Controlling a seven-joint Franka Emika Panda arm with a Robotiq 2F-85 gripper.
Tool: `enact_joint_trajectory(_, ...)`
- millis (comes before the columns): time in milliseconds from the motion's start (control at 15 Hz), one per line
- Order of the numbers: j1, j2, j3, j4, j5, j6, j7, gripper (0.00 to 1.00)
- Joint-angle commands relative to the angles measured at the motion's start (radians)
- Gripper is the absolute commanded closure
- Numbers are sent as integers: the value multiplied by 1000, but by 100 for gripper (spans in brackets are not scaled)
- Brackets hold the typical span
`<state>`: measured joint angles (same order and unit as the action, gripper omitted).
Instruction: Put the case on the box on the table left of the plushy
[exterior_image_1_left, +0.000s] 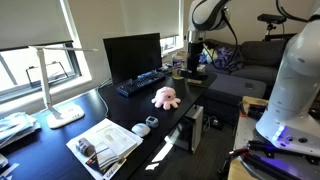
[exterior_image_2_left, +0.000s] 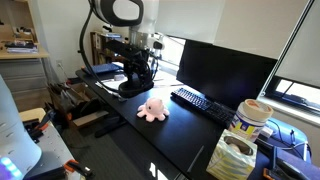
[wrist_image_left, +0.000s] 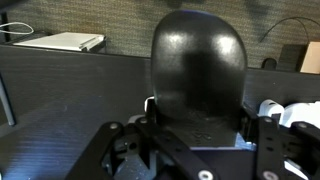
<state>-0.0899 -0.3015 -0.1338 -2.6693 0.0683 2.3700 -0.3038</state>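
Next, I let go of the black case on the table (exterior_image_1_left: 153, 109) between the pink plushy and the small white gadget.
My gripper (wrist_image_left: 200, 125) is raised above the black table (exterior_image_1_left: 120, 118), on the near side of the keyboard. It shows in both exterior views (exterior_image_1_left: 192, 58) (exterior_image_2_left: 136, 72). A black rounded case (wrist_image_left: 198, 70) stands upright between the fingers and fills the wrist view. The fingers sit against its sides, so the gripper looks shut on it. The pink plushy (exterior_image_1_left: 165, 96) (exterior_image_2_left: 151, 110) sits on the table in front of the keyboard, well apart from the gripper. The tan box is well apart from the gripper.
A keyboard (exterior_image_1_left: 142, 83) and a monitor (exterior_image_1_left: 132, 56) stand behind the plushy. A white lamp (exterior_image_1_left: 62, 100), papers (exterior_image_1_left: 105, 143) and a small white gadget (exterior_image_1_left: 141, 128) lie along the table. A wipes canister (exterior_image_2_left: 252, 115) and a tissue box stand beside the monitor.
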Motion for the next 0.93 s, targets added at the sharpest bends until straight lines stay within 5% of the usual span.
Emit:
enact_joint_trajectory(0,9,-11,-10,-4,-4,-2,4,26)
enact_joint_trajectory(67,8,-16,-13,-7,-3,-2,4,51)
enact_joint_trajectory(467,177,159,40,62,173,9,-47,51)
enact_joint_trajectory(867,203,397,132,204,269,98,-1,51)
